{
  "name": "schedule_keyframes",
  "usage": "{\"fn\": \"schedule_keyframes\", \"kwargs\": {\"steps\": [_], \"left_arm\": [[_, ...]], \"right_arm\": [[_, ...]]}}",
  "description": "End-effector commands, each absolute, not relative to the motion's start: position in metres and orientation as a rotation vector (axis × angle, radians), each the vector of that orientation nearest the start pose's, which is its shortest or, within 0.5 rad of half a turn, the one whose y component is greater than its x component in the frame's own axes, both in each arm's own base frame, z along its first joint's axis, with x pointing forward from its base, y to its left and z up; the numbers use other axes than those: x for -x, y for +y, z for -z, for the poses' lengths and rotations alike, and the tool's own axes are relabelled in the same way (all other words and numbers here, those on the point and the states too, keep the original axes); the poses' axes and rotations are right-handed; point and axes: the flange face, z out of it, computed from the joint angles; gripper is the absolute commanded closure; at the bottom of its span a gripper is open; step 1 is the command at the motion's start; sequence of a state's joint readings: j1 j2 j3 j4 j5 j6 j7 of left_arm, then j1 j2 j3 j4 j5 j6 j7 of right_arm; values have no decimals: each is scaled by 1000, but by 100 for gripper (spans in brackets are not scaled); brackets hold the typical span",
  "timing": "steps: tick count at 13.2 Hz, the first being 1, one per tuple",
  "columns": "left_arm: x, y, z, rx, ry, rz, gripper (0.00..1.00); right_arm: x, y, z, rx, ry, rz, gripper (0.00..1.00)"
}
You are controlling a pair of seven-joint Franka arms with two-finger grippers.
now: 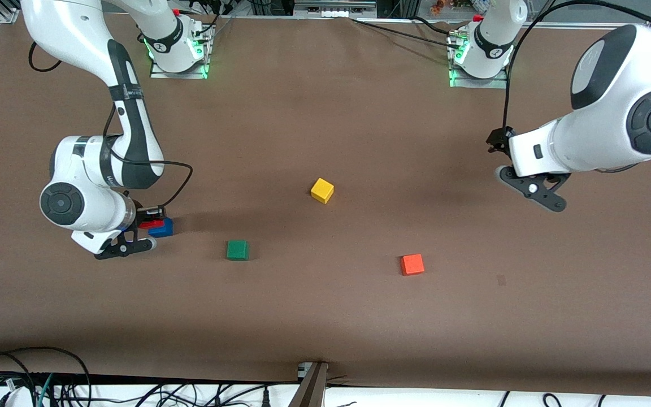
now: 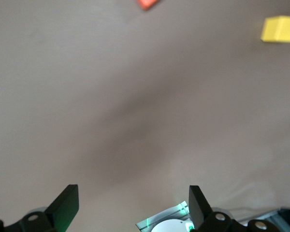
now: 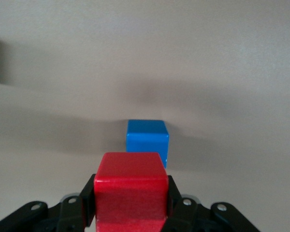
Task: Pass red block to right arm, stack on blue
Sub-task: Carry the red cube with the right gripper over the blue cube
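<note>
My right gripper is to let go of the red block on the blue cube's edge [image 1: 153, 224] [image 3: 148, 175] that is closest to my right gripper.
My right gripper [image 1: 146, 227] is shut on the red block [image 1: 147, 224] and holds it low over the table at the right arm's end. The blue cube [image 1: 163, 229] sits on the table right beside the held block. In the right wrist view the red block [image 3: 130, 191] fills the space between the black fingers [image 3: 176, 203], and the blue cube [image 3: 146, 139] lies just ahead of it and lower, apart from it. My left gripper [image 1: 498, 158] is open and empty, up over the left arm's end of the table; its fingers [image 2: 67, 205] stand wide apart.
A green cube [image 1: 237, 250], a yellow cube [image 1: 322, 190] and a lighter orange-red cube [image 1: 412, 264] lie spread over the middle of the brown table [image 1: 325, 316]. The yellow cube [image 2: 279, 29] and the orange-red cube [image 2: 147, 4] also show in the left wrist view.
</note>
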State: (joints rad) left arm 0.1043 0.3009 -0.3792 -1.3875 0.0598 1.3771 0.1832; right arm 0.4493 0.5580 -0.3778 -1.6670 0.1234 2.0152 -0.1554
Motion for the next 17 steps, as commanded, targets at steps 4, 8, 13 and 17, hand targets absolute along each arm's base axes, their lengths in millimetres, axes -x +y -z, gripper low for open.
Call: {"fn": "schedule_keyframes", "kwargs": {"steps": [4, 8, 13, 17], "left_arm": [[-610, -73, -613, 3004, 443, -222, 0], [-563, -38, -621, 3071, 201, -129, 0], [-530, -29, -613, 3076, 190, 38, 0], [-531, -21, -613, 3075, 169, 2, 0]], "right_arm": [[-642, 73, -267, 3233, -298, -177, 87], [-641, 69, -260, 3238, -296, -146, 87], [-634, 65, -249, 3242, -291, -126, 87], [-631, 65, -246, 3241, -293, -137, 87]]}}
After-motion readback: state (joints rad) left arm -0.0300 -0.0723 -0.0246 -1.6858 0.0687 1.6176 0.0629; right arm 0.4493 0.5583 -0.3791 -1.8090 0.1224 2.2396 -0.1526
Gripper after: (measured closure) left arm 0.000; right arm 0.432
